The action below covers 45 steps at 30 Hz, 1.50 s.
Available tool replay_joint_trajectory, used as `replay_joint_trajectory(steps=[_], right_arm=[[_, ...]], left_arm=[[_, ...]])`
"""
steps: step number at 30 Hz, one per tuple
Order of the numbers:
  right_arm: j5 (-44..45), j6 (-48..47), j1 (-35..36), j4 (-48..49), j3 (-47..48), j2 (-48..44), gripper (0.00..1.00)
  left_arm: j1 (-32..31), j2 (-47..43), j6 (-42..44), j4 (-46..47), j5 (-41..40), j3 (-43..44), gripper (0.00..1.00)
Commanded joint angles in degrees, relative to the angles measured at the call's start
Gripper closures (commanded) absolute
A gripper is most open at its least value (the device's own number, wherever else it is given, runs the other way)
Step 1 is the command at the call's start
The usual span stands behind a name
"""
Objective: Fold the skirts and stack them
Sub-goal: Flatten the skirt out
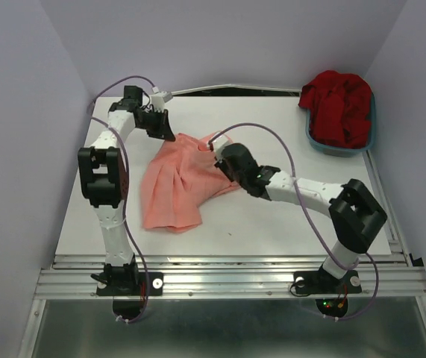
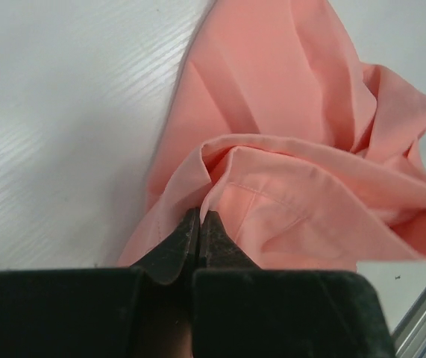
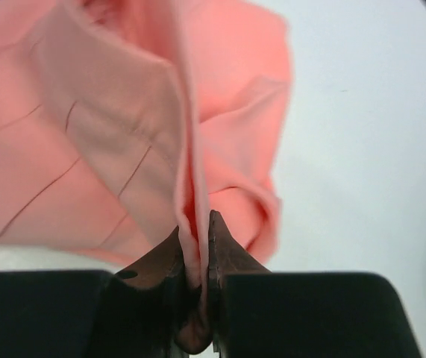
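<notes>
I should release the salmon-pink skirt's edge with my right gripper on the bare white table (image 1: pixel 253 199) beside its rumpled folds, toward the metal rail.
The salmon-pink skirt (image 1: pixel 174 186) lies rumpled on the white table, left of centre. My left gripper (image 1: pixel 165 133) is shut on its far left corner; in the left wrist view the closed gripper (image 2: pixel 200 216) pinches a fold of the pink cloth (image 2: pixel 287 149). My right gripper (image 1: pixel 217 155) is shut on the skirt's far right edge; in the right wrist view the gripper (image 3: pixel 196 231) clamps a thin fold of the cloth (image 3: pixel 101 134). The deep red skirt (image 1: pixel 339 104) sits heaped in the teal basin (image 1: pixel 332 149) at the far right.
The white table (image 1: pixel 272 224) ends in a metal rail (image 1: pixel 227 280) at the near edge. Lilac walls close in the left, back and right sides. Purple cables loop over both arms.
</notes>
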Motion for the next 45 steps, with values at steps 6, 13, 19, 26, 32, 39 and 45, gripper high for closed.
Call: replay_joint_trajectory(steps=[6, 13, 19, 26, 32, 39, 45], right_arm=[[-15.52, -8.52, -17.37, -7.17, 16.44, -9.02, 0.99], [-20.89, -14.59, -25.9, -10.61, 33.23, -7.09, 0.99], [-23.0, -16.96, -28.28, -14.92, 38.54, -7.6, 0.99], [-34.15, -19.95, -28.28, -23.35, 34.59, -13.41, 0.99], [-36.72, -21.01, -28.28, -26.97, 33.27, -14.38, 0.99], [-26.79, -22.24, -28.98, -18.46, 34.15, -9.65, 0.99], [-23.36, -20.14, -32.41, -11.68, 43.64, 3.26, 0.99]], left_arm=[[5.55, -15.11, 17.57, -9.7, -0.76, 14.28, 1.0], [6.87, -28.28, 22.34, 3.64, 1.36, 6.84, 1.0], [6.96, -45.06, 31.09, 18.42, 3.28, -13.77, 1.0], [6.69, -53.27, 48.17, 3.53, 7.93, -18.77, 1.0], [6.78, -51.24, 31.26, 4.42, 7.08, -16.03, 1.0], [7.4, -46.68, 20.07, 17.89, -1.62, -16.13, 1.0], [7.48, -34.03, 11.28, 29.84, -3.3, -9.19, 1.0]])
